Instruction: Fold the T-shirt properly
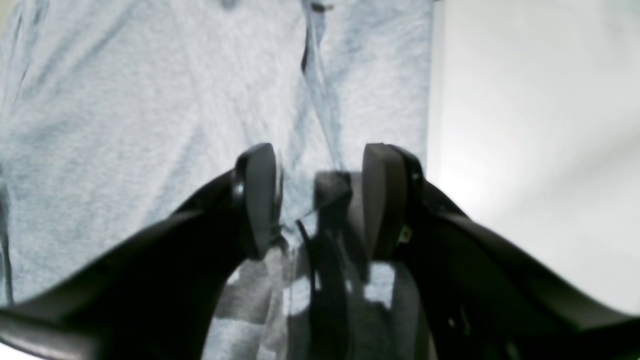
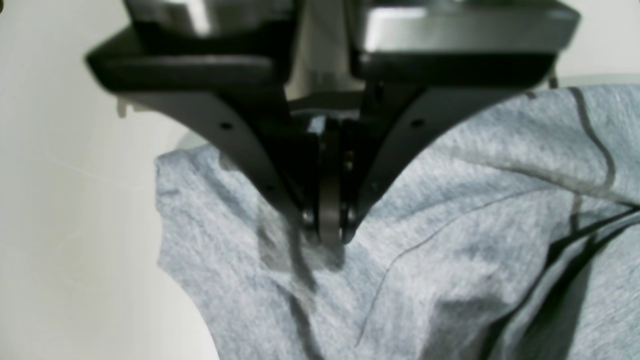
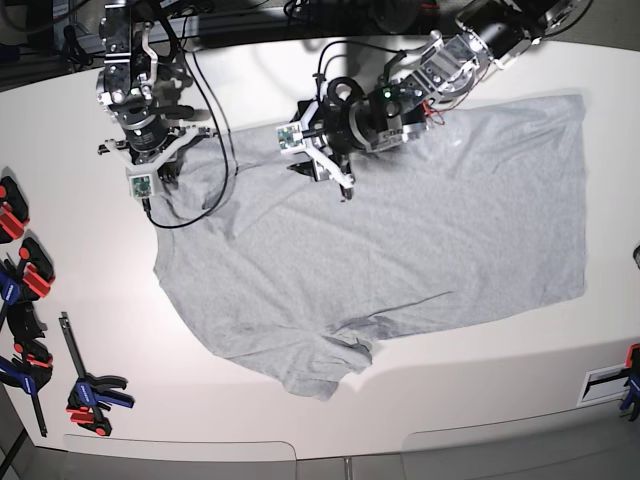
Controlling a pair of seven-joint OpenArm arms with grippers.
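A pointed crease in the T-shirt juts toward the edge nearest my base, so my left gripper should pinch the crease (image 1: 327,183) and draw it toward the front.
The light grey T-shirt (image 3: 400,230) lies spread on the white table (image 3: 500,380), plain side up, with one sleeve at the front (image 3: 320,375). My right gripper (image 2: 327,235) is shut, pinching the shirt's fabric (image 2: 450,225) near a curved edge. In the base view it (image 3: 158,172) sits at the shirt's far left sleeve. My left gripper (image 1: 320,200) is open, its jaws standing either side of a crease in the cloth (image 1: 125,100), close to the shirt's edge. In the base view it (image 3: 325,172) is at the shirt's top edge.
Several red, blue and black clamps (image 3: 20,240) lie along the table's left edge, one more (image 3: 95,392) at the front left. A black cable (image 3: 215,130) loops over the shirt's left part. A small label (image 3: 605,385) is at the front right. Bare table (image 1: 525,125) lies behind the left gripper.
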